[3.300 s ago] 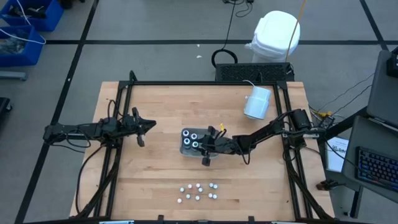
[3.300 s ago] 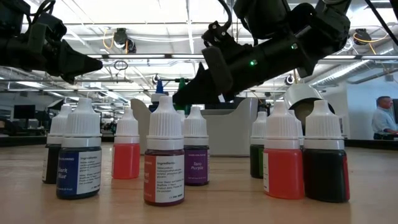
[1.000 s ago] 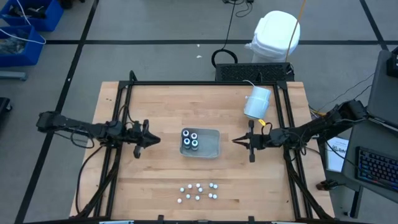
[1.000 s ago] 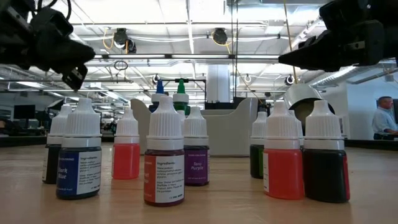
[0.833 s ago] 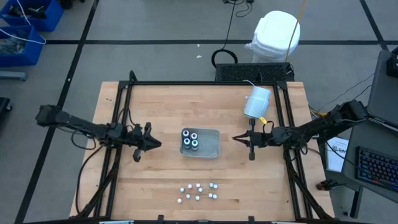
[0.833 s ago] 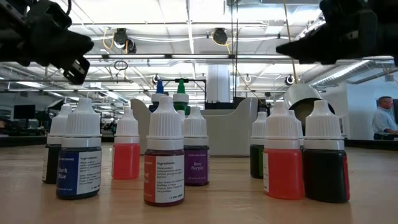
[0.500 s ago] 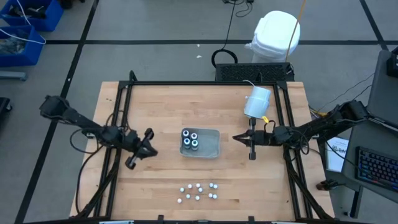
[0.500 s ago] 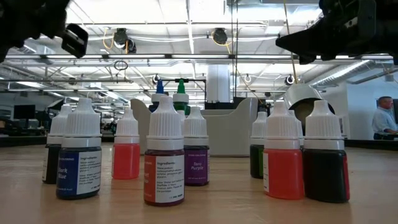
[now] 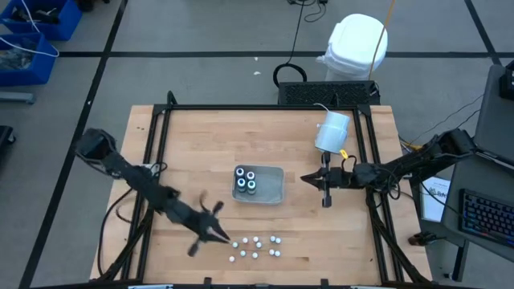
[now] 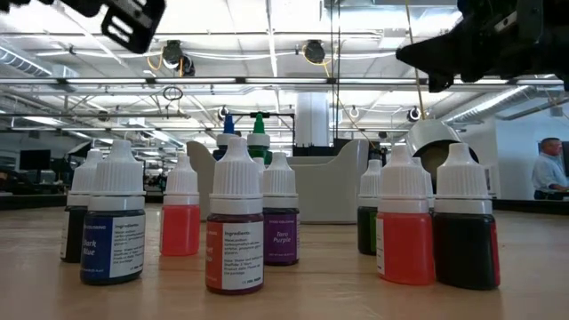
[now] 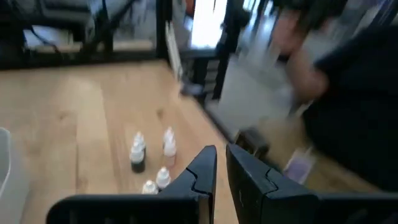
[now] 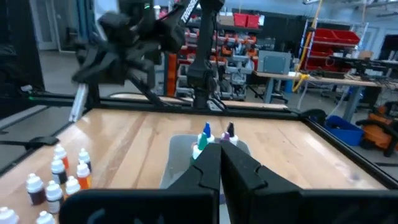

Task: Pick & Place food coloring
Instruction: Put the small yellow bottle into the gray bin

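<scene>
Next, I close my left gripper on the white cap (image 9: 231,258) of the food coloring bottle at the front corner of the group, leftmost in the high view.
Several tiny white-capped food coloring bottles (image 9: 255,247) stand on their bases in a loose cluster near the table's front edge, with red, blue, purple and dark contents (image 10: 235,222). Several slightly bigger dark round bottles (image 9: 246,181) stand in the opaque grey tray (image 9: 273,191) at mid-table. My left gripper (image 9: 223,236) hovers just left of the cluster, its fingers (image 11: 206,163) all but together with nothing between them. The cluster's bottles (image 11: 138,154) lie ahead of it. My right gripper (image 9: 306,180) is shut and empty, in the air right of the tray, pointing at it (image 12: 219,152).
A big white cylinder (image 9: 332,132) lies on the table at the far right. Black frame rails (image 9: 161,144) run along the table's left, right and far sides. Bare wood lies between the tray and the cluster. A person (image 10: 549,169) sits in the room beyond.
My left gripper has swung from left of the tray toward the table's near edge and to the right, ending beside the cluster of small bottles, rolling a little as it went. Its fingers stay as they were. The bottles and tray have not moved.
</scene>
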